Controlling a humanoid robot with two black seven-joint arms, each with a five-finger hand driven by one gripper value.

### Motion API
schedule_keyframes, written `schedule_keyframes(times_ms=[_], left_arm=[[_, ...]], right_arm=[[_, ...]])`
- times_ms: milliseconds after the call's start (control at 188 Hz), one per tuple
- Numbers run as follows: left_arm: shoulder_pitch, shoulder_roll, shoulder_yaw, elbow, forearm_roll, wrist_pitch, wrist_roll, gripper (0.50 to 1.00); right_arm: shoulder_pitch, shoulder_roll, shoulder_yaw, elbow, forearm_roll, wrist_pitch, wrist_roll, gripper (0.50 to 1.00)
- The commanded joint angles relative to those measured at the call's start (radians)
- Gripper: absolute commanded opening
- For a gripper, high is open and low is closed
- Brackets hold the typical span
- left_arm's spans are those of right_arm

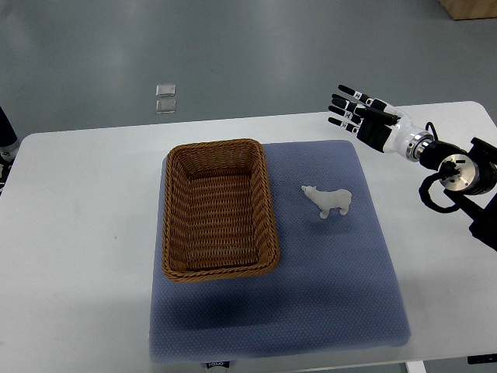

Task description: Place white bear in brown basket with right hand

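Next, my right gripper goes to the white bear on the blue mat and closes around the middle of its body [332, 200].
A small white bear [328, 201] stands on the blue mat [326, 272], right of the brown wicker basket [220, 208]. The basket holds nothing I can see. My right hand [351, 109] comes in from the right edge and hovers over the table's far right part, above and to the right of the bear, well apart from it. Its black fingers are spread and hold nothing. A dark part of the left arm [6, 136] shows at the left edge; the hand itself is out of view.
The white table [78, 233] carries the mat and basket. Beyond its far edge is grey floor with a small clear object [165, 99]. A brown box corner [470, 8] shows at the top right.
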Motion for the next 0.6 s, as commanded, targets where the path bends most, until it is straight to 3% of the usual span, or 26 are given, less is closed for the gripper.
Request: schedule_keyframes(times_ms=[0,355,594], left_arm=[[0.000,0.000,0.000,0.002,0.001,0.000,0.000,1.000],[0.000,0.000,-0.002,0.002,0.001,0.007,-0.006,1.000],[-0.012,0.000,0.000,-0.006,0.001,0.008,-0.006,1.000]], right_arm=[[-0.001,0.000,-0.001,0.000,0.000,0.003,0.000,0.928],[-0.001,-0.006,-0.007,0.000,-0.021,-0.003,0.000,0.928],[-0.003,-0.009,-0.006,0.006,-0.282,-0.041,0.005,0.928]])
